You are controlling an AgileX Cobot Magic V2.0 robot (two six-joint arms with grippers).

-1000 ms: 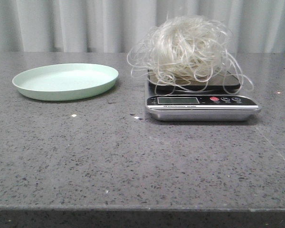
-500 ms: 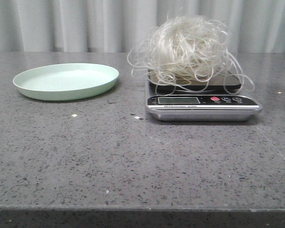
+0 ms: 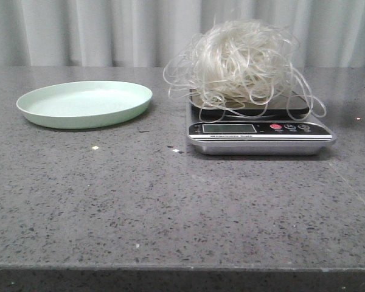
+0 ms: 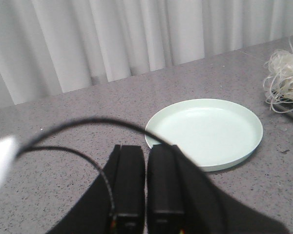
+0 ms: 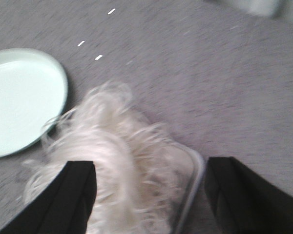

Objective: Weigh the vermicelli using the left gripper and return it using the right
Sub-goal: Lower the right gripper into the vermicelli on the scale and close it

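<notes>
The whole heap should lift off the kitchen scale, so my right gripper should close on the upper middle of the vermicelli [image 3: 246, 48] [image 5: 124, 183].
The vermicelli [image 3: 243, 61] is a fluffy nest of pale glassy strands piled on the kitchen scale [image 3: 258, 131], right of centre on the table. The pale green plate [image 3: 85, 103] lies bare to its left. Neither arm shows in the front view. In the left wrist view my left gripper [image 4: 146, 156] is shut with nothing in it, its black fingers pressed together near the plate [image 4: 205, 131]. In the right wrist view my right gripper [image 5: 149, 178] hangs open above the vermicelli [image 5: 117, 161], which lies between its wide-spread fingers; the picture is blurred.
The grey speckled table [image 3: 170, 207] runs to its front edge near the camera. A pale curtain [image 3: 109, 30] hangs behind the table. A black cable [image 4: 88, 122] loops across the left wrist view. A few white crumbs [image 3: 95, 148] lie on the table.
The front view shows nothing that has moved: vermicelli, scale and plate lie as before.
</notes>
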